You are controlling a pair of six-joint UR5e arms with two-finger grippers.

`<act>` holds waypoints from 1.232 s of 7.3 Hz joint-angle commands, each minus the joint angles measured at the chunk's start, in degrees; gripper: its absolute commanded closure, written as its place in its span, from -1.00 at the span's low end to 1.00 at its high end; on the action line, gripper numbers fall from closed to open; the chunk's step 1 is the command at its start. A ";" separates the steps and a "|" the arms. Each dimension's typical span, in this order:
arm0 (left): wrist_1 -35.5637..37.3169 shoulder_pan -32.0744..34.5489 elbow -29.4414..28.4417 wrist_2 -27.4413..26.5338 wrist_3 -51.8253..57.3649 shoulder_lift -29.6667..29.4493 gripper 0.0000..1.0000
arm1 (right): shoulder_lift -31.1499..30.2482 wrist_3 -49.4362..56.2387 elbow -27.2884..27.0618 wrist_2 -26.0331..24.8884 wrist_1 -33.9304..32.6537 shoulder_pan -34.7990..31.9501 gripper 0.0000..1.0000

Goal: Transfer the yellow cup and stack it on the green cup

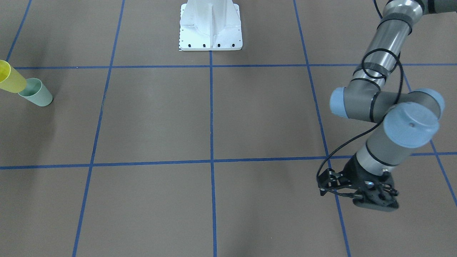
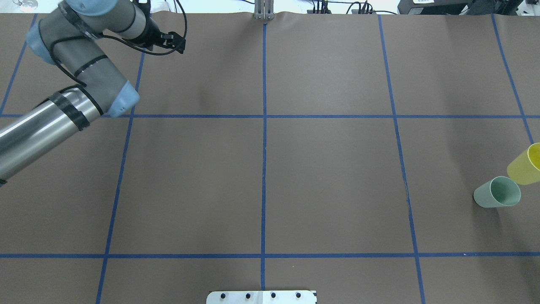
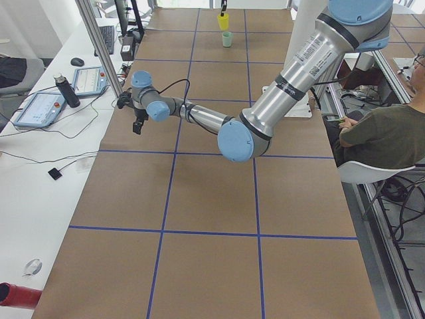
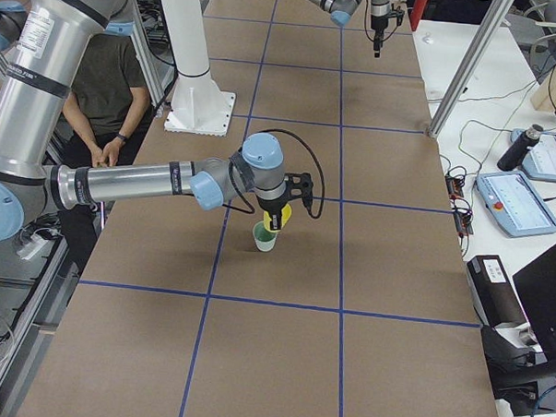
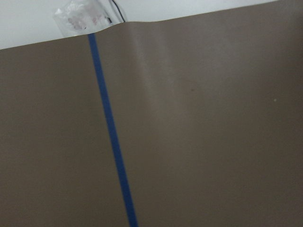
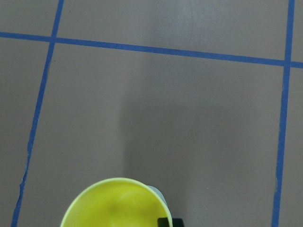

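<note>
Next, my right gripper lets go of the yellow cup when it sits inside the opening of the green cup [image 1: 30,88].
The yellow cup [image 1: 11,80] hangs tilted in the air, just above and beside the green cup [image 1: 36,93]. The green cup stands upright on the table at the robot's far right. Both also show in the overhead view, yellow [image 2: 525,167] and green [image 2: 498,192]. In the exterior right view my right gripper [image 4: 279,207] holds the yellow cup [image 4: 276,219] over the green cup [image 4: 265,237]. The right wrist view shows the yellow cup's rim [image 6: 116,203] with a dark fingertip [image 6: 165,221] against it. My left gripper [image 1: 375,197] hovers over the far left corner, its fingers in view.
The white robot base [image 1: 210,25] stands at the table's near middle edge. Blue tape lines [image 2: 264,147] divide the brown table cover into squares. Tablets and a bottle [image 3: 64,90] lie on the side bench beyond the left gripper. A seated person [image 3: 382,136] is beside the base.
</note>
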State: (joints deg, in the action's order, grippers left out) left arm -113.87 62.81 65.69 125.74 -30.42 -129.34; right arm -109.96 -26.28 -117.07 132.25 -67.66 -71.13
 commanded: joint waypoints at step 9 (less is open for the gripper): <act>20.71 11.11 15.17 13.57 28.31 14.55 -1.00 | -3.51 -4.13 2.72 -0.15 8.86 4.59 1.00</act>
State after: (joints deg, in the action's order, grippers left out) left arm -93.77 73.89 79.46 139.35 -2.19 -115.55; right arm -112.95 -30.40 -114.51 132.27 -59.42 -66.59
